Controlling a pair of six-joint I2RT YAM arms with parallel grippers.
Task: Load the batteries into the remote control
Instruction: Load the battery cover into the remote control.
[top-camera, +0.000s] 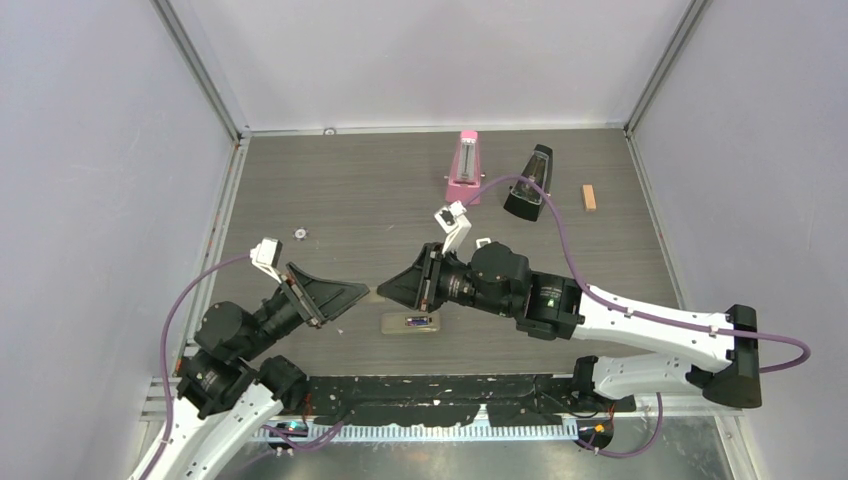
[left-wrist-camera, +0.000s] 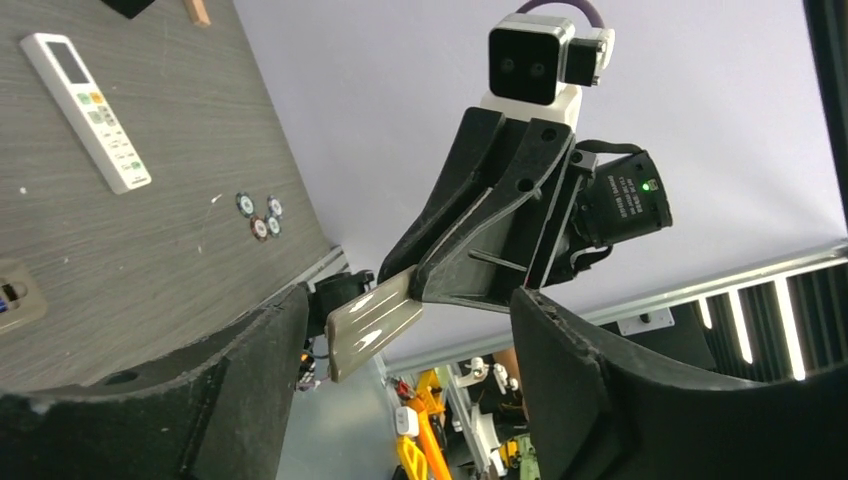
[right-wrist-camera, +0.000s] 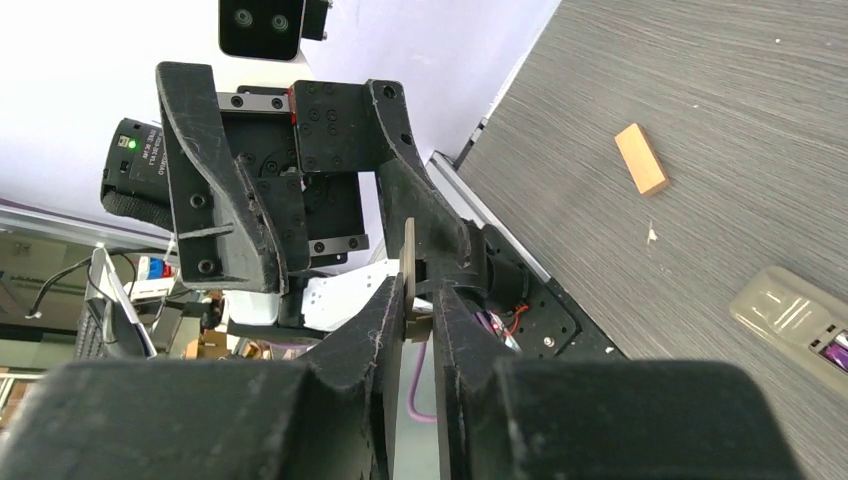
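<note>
Next, my right gripper lets go of the battery cover over the open compartment of the remote control (top-camera: 418, 321), above the bluish-purple battery.
The remote control (top-camera: 410, 322) lies back up on the table, its compartment uncovered, with a bluish-purple battery (top-camera: 415, 322) inside. Above it the two grippers meet tip to tip in the air. My right gripper (right-wrist-camera: 412, 300) is shut on the thin grey-beige battery cover (right-wrist-camera: 408, 262), seen edge-on in the right wrist view. In the left wrist view the cover (left-wrist-camera: 370, 322) sticks out between my left gripper's (left-wrist-camera: 400, 335) jaws, which stand open and apart from it. The remote (right-wrist-camera: 795, 318) also shows at the lower right of the right wrist view.
A pink metronome (top-camera: 465, 168) and a black one (top-camera: 530, 182) stand at the back. An orange block (top-camera: 589, 197) lies at the back right. A slimmer white remote (left-wrist-camera: 85, 95) and four poker chips (left-wrist-camera: 258, 215) lie on the table. A small washer (top-camera: 299, 233) sits left.
</note>
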